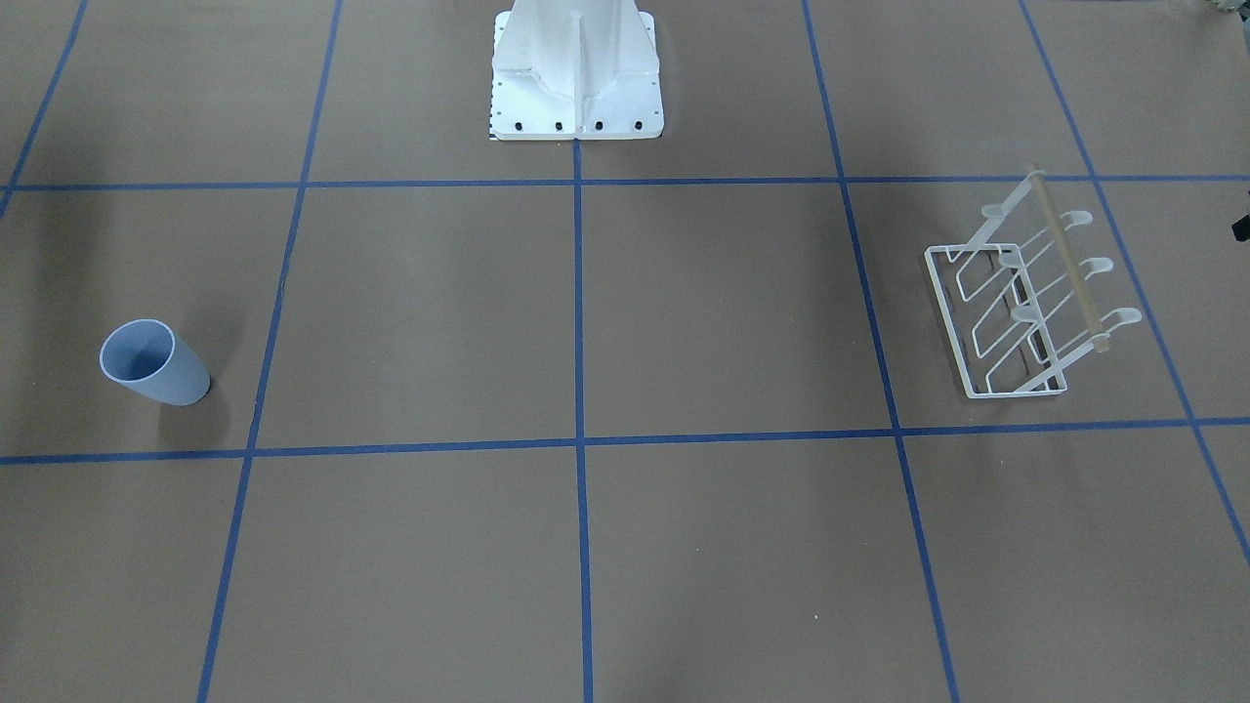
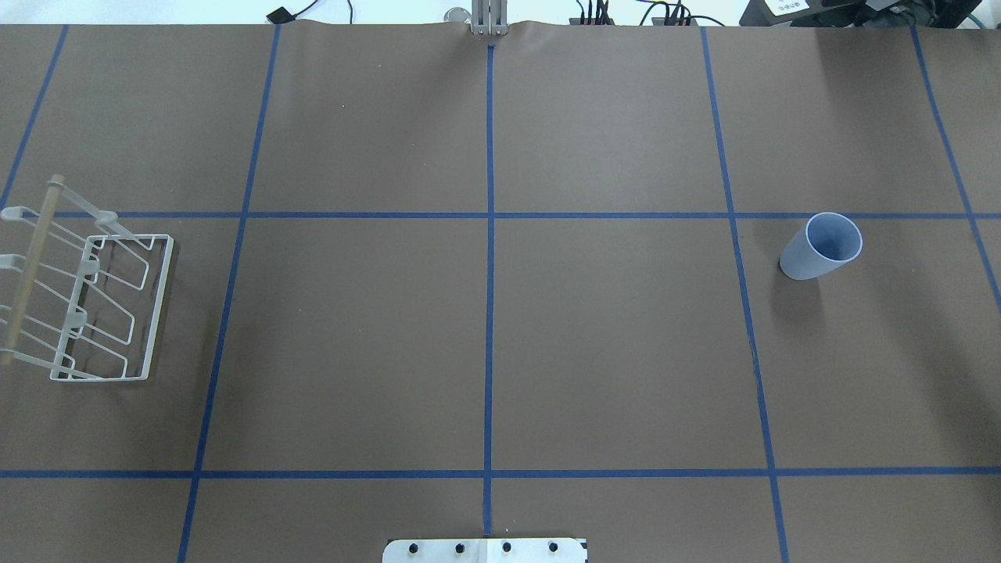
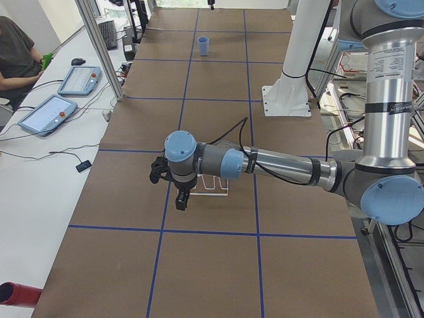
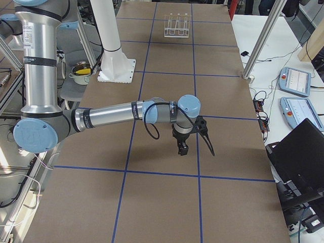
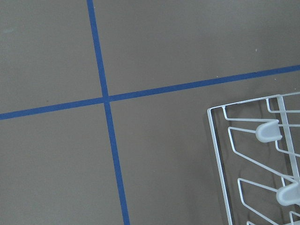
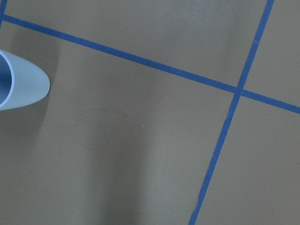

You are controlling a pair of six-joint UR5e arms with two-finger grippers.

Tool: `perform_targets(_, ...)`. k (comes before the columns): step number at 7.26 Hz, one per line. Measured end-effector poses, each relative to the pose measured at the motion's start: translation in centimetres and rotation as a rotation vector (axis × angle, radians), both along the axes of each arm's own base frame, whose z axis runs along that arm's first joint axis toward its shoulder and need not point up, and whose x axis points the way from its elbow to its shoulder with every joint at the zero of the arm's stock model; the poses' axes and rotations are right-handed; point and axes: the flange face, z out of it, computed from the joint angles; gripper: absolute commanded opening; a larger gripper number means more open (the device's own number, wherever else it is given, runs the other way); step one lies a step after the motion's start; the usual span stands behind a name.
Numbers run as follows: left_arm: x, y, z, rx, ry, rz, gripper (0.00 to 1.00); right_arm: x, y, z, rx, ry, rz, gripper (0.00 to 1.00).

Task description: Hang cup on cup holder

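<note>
The light blue cup's rim (image 1: 105,362) (image 6: 7,101), on the side farthest from the cup holder, is the next place for my right gripper to go and close.
The light blue cup (image 1: 156,363) stands upright on the robot's right side of the table; it also shows in the overhead view (image 2: 819,247) and at the left edge of the right wrist view (image 6: 23,86). The white wire cup holder (image 1: 1025,303) with its wooden rod stands on the robot's left side (image 2: 94,305), partly in the left wrist view (image 5: 255,164). My left gripper (image 3: 173,192) hovers beside the holder. My right gripper (image 4: 192,144) hovers near the cup. I cannot tell whether either gripper is open or shut.
The robot's white pedestal (image 1: 576,73) stands at the table's middle edge. Blue tape lines (image 2: 489,313) divide the brown table into squares. An operator (image 3: 13,56) and tablets (image 3: 46,114) are at a side desk. A laptop (image 4: 298,152) sits beyond the right end.
</note>
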Motion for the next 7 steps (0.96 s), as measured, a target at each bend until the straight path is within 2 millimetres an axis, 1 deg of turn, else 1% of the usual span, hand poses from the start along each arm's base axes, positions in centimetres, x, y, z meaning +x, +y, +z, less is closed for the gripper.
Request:
perform_targets(5, -0.01, 0.17, 0.12, 0.002, 0.0, 0.0, 0.99, 0.01, -0.02, -0.31, 0.006, -0.002, 0.0, 1.0)
perform_targets(7, -0.01, 0.23, 0.17, 0.001, 0.001, 0.0, 0.99, 0.1, 0.45, 0.17, -0.005, -0.008, 0.002, 1.0)
